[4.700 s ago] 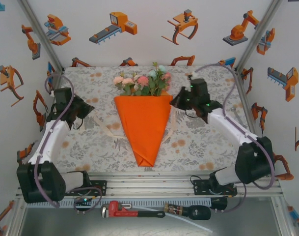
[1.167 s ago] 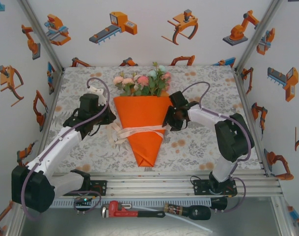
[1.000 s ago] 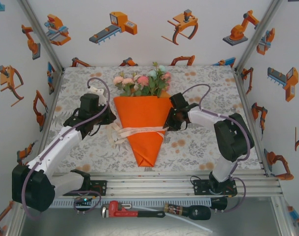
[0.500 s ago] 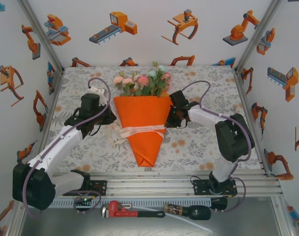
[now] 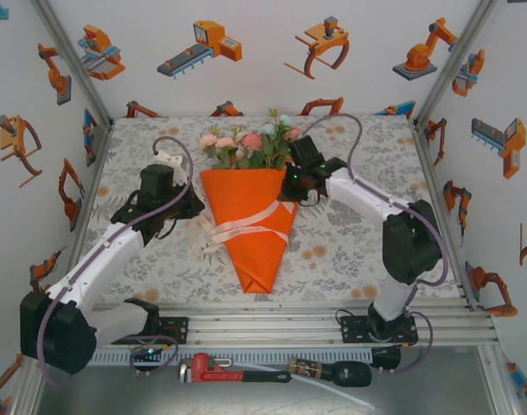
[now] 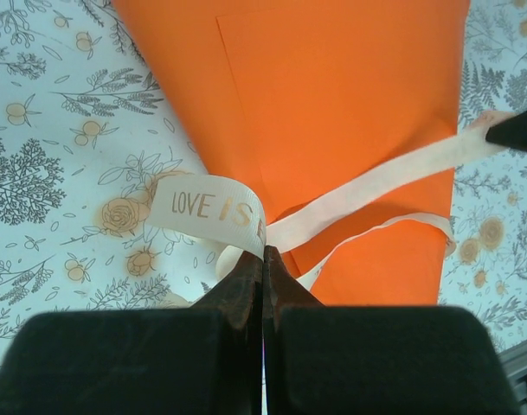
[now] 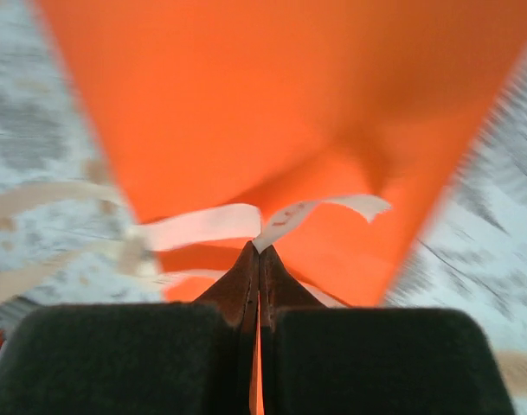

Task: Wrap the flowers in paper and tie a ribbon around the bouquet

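Next, my left gripper opens and grabs the lower part of the ribbon near the cone's opposite edge [image 5: 284,234], as that part hangs slack while the ribbon is tight between my grippers.
The bouquet lies mid-table as a bright orange paper [image 5: 256,255] cone, point toward the arms, with the pink, peach and pale blue flowers [image 5: 250,145] at its far end. A cream ribbon [image 5: 246,223] crosses the cone slantwise, rising to the right. My left gripper [image 5: 192,218] sits at the cone's left edge, shut on the ribbon [image 6: 207,206] where "LOVE IS" is printed; its tips [image 6: 263,252] meet on it. My right gripper [image 5: 289,194] is at the cone's upper right edge, shut [image 7: 260,248] on the ribbon [image 7: 202,226] end above the paper [image 7: 272,104].
A floral cloth [image 5: 350,251] covers the table. White walls with robot stickers close in the left, back and right. A red pipe wrench [image 5: 224,370] and a black-handled tool [image 5: 332,373] lie below the near rail.
The right gripper has closed on the ribbon's right end and moved back toward the flowers, pulling the ribbon into a slant across the cone. The left gripper has moved toward the cone, still shut.
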Available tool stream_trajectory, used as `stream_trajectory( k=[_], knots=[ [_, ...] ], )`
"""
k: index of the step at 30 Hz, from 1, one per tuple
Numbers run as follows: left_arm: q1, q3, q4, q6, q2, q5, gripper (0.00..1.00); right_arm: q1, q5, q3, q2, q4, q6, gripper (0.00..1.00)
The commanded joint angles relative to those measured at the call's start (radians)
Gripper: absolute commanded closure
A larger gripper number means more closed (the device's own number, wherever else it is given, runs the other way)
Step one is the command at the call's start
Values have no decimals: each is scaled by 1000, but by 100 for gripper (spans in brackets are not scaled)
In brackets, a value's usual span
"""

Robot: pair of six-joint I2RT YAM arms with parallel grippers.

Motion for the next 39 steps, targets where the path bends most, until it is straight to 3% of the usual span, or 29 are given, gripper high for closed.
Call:
stream_trajectory(
  k=[1, 5, 8, 10, 11, 12, 15, 19, 23, 27, 32, 35, 39],
  knots=[
    [-4, -21, -17, 26, -93, 9, 100, 90, -59, 252, 156, 9, -50, 100],
    [-8, -83, -7, 16, -239, 27, 100, 169, -116, 712, 446, -41, -44, 100],
    [-13, -138, -15, -17, -356, 1, 100, 210, -156, 1178, 727, -105, -40, 98],
    [-15, -157, -68, -56, -418, -50, 100, 225, -226, 1405, 867, -57, 3, 81],
    [-16, -167, -84, -61, -445, -53, 100, 230, -290, 1428, 897, 13, 39, 62],
    [-16, -175, -94, -61, -468, -45, 100, 234, -347, 1390, 890, 92, 60, 49],
    [-18, -187, -84, -49, -510, 13, 100, 245, -350, 1195, 770, 151, -31, 34],
    [-24, -161, 13, -25, -479, 95, 100, 203, -289, 1033, 601, 62, -133, 33],
    [-66, -58, 147, 24, -287, 142, 100, 102, -219, 872, 415, -90, -156, 37],
    [-156, 156, 214, 120, 22, 102, 100, -45, -38, 460, 126, -92, -101, 39],
    [-256, 397, 318, 200, 374, 151, 100, -184, 96, -30, -228, 41, -48, 39],
    [-314, 489, 294, 246, 526, 207, 81, -232, 100, -190, -329, 62, -42, 38],
    [-354, 468, 278, 303, 524, 210, 67, -273, 38, -284, -362, 72, -78, 37]
  ],
)
